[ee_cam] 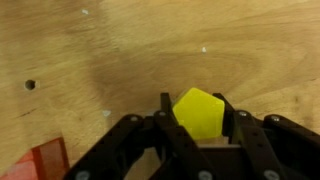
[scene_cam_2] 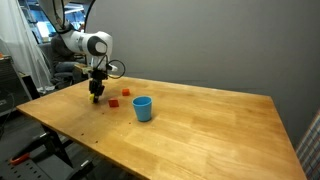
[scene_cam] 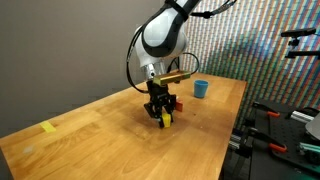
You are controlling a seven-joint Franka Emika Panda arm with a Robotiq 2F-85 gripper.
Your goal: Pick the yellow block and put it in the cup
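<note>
Next, I let go of the yellow block with my gripper above the light-blue cup (scene_cam: 201,89) that stands beyond the small red blocks.
The yellow block (ee_cam: 198,112) sits between my gripper's (ee_cam: 196,118) two black fingers, which press on both of its sides. In an exterior view the block (scene_cam: 166,121) shows as a yellow spot at the fingertips of the gripper (scene_cam: 163,116), low over the wooden table (scene_cam: 110,140). In the other exterior view the block shows at the fingertips too. The light-blue cup (scene_cam: 201,89) stands upright, apart from the gripper, and also shows in an exterior view (scene_cam_2: 143,108).
Small red blocks (scene_cam_2: 126,94) (scene_cam_2: 114,102) lie between gripper and cup; one shows in the wrist view (ee_cam: 45,160). A flat yellow tape piece (scene_cam: 48,127) lies near a table edge. Black stands and gear (scene_cam: 290,120) are beside the table.
</note>
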